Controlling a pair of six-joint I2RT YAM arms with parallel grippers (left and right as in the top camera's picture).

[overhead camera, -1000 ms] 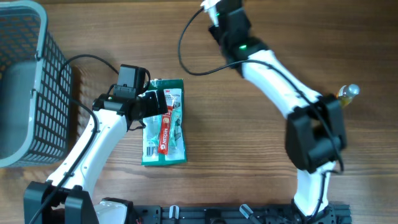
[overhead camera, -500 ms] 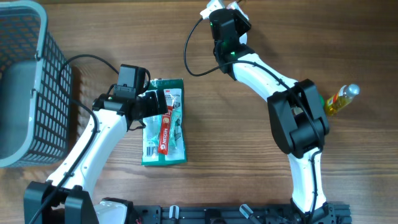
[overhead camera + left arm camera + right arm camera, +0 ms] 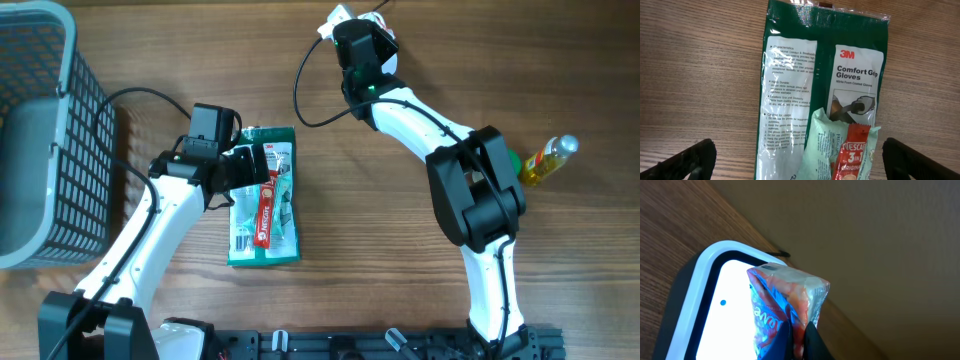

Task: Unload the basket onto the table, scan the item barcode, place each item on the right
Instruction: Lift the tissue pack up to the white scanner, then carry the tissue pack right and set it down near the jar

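Next, my right gripper sets the pink and white tissue pack down on the bare table (image 3: 455,206) short of the yellow bottle. The pack now hangs in front of the scanner.
My right gripper (image 3: 799,341) is shut on a crinkly pink and white tissue packet (image 3: 782,300), pinching its lower edge. The packet hangs in front of the scanner (image 3: 715,315), a dark box with a white rim and a bright white window. No barcode shows on the packet from here. In the overhead view the right gripper (image 3: 362,22) is at the table's far edge, top centre, with the white scanner (image 3: 337,16) partly hidden beside it. My left gripper (image 3: 246,166) stands open over a green glove pack (image 3: 800,70), and its fingers (image 3: 692,159) straddle the pack without touching it.
A red and mint Nescafe sachet (image 3: 852,152) lies on top of the glove pack (image 3: 250,250). A grey mesh basket (image 3: 45,130) stands at the left edge. A yellow bottle (image 3: 548,158) lies at the right, behind the right arm's elbow.
The right arm has folded, its elbow swinging left, and the gripper has shifted a little left at the far edge. The left arm has not moved.
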